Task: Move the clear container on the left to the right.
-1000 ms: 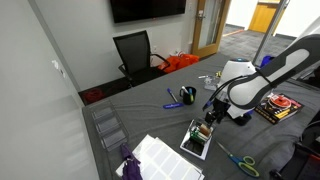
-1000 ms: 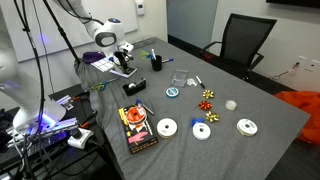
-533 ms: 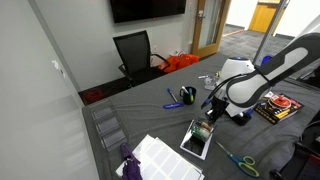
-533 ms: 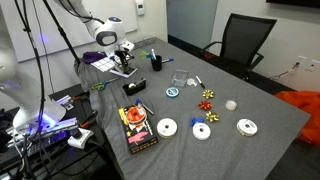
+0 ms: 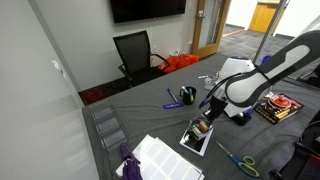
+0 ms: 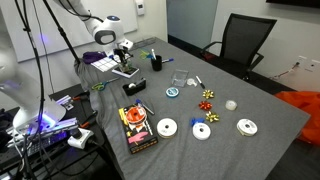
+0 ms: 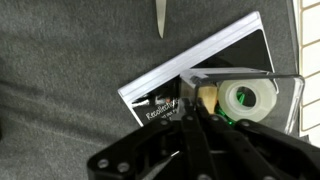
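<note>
Next, the gripper releases the clear container on the table (image 5: 262, 124) between the green-handled scissors and the red box.
The clear container (image 7: 245, 100) is held tilted just over a flat dark white-rimmed panel (image 7: 165, 85); a tape roll and tan and green bits show through it. In the wrist view my gripper (image 7: 193, 112) has its two fingers drawn together over the container's near side wall, pinching it. In both exterior views the gripper (image 5: 207, 120) (image 6: 125, 62) points down at the container (image 5: 201, 130) (image 6: 124, 70), which is held just above the panel (image 5: 194, 144) on the grey table. The pinched wall itself is hidden by the fingers.
Green-handled scissors (image 5: 238, 160) lie near the panel, a white sheet (image 5: 160, 158) and translucent bins (image 5: 108, 128) beside it. A black cup (image 5: 188, 96), a black box (image 5: 279, 106), discs (image 6: 167, 127) and bows (image 6: 207, 100) lie further along the table.
The jaws have closed from wide apart to shut on the container's wall. The arm has risen a little and lifted the container off the panel.
</note>
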